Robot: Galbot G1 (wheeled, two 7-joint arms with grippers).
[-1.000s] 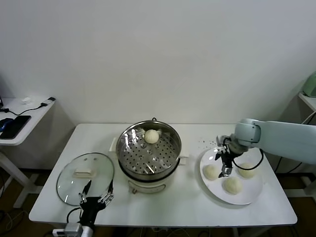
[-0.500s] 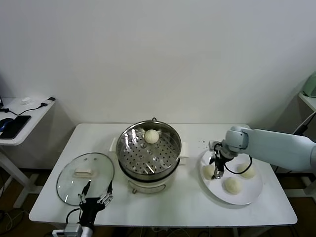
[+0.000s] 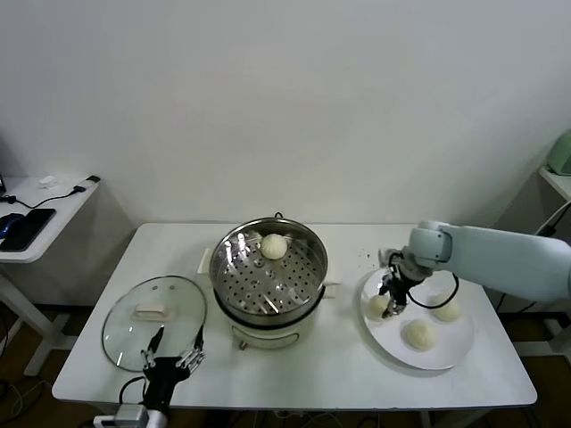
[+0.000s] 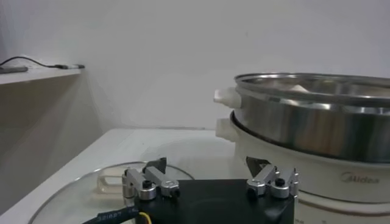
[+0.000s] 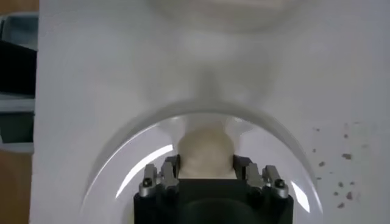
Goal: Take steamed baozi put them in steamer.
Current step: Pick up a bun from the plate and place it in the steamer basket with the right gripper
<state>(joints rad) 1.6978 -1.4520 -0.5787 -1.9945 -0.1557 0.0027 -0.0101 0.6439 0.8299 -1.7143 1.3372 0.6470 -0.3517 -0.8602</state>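
I will let go of the baozi in my right gripper, which still rests on the white plate, on the steamer's tray [image 3: 242, 271], between the baozi there and the rim that faces the lid.
The steamer [image 3: 268, 287] stands mid-table with one steamed baozi [image 3: 274, 245] on its perforated tray. Three more baozi lie on a white plate [image 3: 446, 361] to its right. My right gripper [image 3: 390, 303] is down at the plate's left side, shut on the left baozi [image 3: 377, 307], which still rests on the plate. In the right wrist view this baozi [image 5: 206, 149] sits between the fingers of the gripper [image 5: 206, 167], both touching its sides. The other two baozi [image 3: 446, 309] [image 3: 419, 333] lie free. My left gripper [image 3: 174, 349] is parked open at the table's front left; it also shows in the left wrist view [image 4: 207, 164].
A round glass lid [image 3: 134, 330] lies flat left of the steamer, right by the left gripper. In the left wrist view the steamer [image 4: 317, 122] stands close ahead. A side table [image 3: 36, 214] with cables and a phone stands at far left.
My right gripper moved left across the plate from between the buns to the left baozi and settled around it. The left arm has not moved.
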